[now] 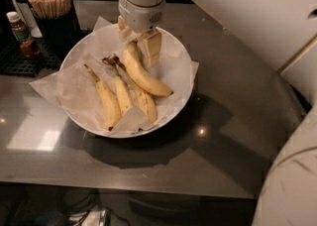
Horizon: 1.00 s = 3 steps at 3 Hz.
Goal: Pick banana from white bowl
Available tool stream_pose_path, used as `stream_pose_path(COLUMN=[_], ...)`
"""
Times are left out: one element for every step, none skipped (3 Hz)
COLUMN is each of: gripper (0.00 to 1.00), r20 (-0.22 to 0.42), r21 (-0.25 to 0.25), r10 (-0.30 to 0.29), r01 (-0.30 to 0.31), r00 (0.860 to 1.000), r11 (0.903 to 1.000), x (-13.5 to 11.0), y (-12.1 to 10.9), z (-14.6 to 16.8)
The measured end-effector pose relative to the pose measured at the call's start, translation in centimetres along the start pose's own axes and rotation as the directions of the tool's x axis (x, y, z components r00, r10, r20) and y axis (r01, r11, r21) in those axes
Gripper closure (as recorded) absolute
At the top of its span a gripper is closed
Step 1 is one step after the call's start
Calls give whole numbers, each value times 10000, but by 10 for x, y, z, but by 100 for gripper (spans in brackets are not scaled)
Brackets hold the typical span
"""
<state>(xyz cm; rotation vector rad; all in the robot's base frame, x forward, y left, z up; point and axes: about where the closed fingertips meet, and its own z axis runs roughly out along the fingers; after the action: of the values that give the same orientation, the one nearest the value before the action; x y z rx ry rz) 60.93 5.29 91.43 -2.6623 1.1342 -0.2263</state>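
My gripper is open around only the banana's upper end, so next I lower it and grab the banana further down its body (141, 74) before lifting.
The white bowl (171, 113), lined with crinkled white paper, sits on a dark table. The banana (143, 77) lies at the right of the fruit, with its small dark tip toward the bowl's right rim. Its upper end lies between the fingers. My gripper (137, 46) hangs over the bowl's far side, open around that upper end, and hides the stem. Two bananas joined at one dark stem (123, 93) and a single banana with a thin straight stem (106, 102) lie to its left.
A black holder of wooden sticks (52, 3) and a small brown sauce bottle (22, 34) stand on a black mat (20, 59) at the back left. My white arm (237, 17) fills the upper right. Paper overhangs the bowl's left side (49, 88).
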Motion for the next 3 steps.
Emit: stream_pose_path(gripper=[44,59,69], r20=[-501,-709,-676], r21=[-402,-519,-589], r10=[-670,-1008,-1178], r01=[650,972,1139], r00=[9965,9924,9907], r11=[9971,9939,9917], x=[-1,-6,-11], y=[2,5,9], z=[1,1,3])
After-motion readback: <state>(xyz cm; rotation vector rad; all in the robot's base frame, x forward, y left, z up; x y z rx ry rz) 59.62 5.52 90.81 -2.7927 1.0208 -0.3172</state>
